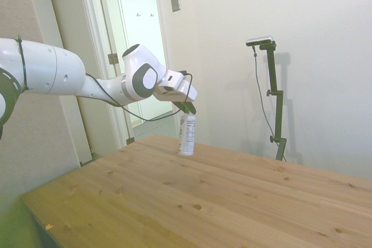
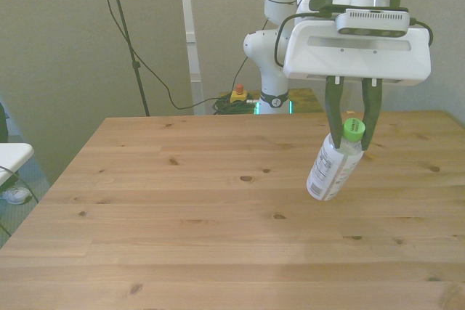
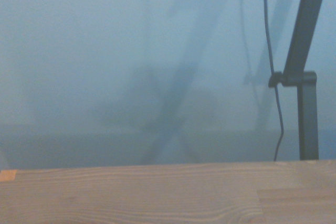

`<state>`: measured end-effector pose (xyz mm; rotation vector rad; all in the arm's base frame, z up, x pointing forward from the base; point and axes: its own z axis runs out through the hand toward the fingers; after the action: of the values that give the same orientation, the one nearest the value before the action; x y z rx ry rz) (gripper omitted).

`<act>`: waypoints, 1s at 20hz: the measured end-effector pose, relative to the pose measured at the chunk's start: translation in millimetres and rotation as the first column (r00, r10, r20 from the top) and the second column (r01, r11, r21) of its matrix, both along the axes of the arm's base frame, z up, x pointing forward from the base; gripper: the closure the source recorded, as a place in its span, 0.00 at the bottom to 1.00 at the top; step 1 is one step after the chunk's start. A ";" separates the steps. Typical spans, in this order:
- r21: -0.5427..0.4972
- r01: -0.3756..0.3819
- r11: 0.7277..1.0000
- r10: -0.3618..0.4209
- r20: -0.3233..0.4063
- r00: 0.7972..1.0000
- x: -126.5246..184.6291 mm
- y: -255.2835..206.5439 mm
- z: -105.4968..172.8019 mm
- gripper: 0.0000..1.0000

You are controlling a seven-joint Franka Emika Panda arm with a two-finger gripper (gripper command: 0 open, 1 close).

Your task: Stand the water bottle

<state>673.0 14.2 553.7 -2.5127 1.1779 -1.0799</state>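
The robot's gripper needs to release the water bottle, now hanging tilted from the gripper, upright on the wooden table (image 2: 309,252), just in front of the small dark knots.
The water bottle (image 2: 333,170), slim with a green cap (image 2: 353,129) and a white printed label, hangs tilted from my gripper (image 2: 353,143), its base toward the front view's left. The dark fingers (image 2: 333,114) close on its neck just under the cap. In the side view the bottle (image 1: 186,135) looks nearly upright beneath the gripper (image 1: 189,110), its base at or just above the wooden table (image 1: 232,196); I cannot tell whether it touches. The wrist view shows a strip of table (image 3: 131,192), the wall, and a dark stand with a cable, not the bottle.
The bottle is over the table (image 2: 182,201) toward the front view's right, near the far edge. A white object (image 2: 11,154) pokes in at the front view's left edge. A yellow box with a red button (image 2: 237,94) sits on a raised wooden surface behind the table.
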 end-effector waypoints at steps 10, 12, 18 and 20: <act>-0.032 0.005 0.999 0.002 0.203 0.979 2.8 -3.3 -36.1 1.00; -0.025 0.004 1.000 0.001 0.224 0.975 2.9 -8.1 -46.1 1.00; 0.003 -0.026 1.000 0.025 0.247 0.969 11.6 -17.0 -103.6 1.00; 0.006 -0.039 0.999 0.036 0.263 0.964 12.7 -16.4 -108.4 1.00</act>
<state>685.7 -2.2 445.3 -2.2832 1.0544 -1.3433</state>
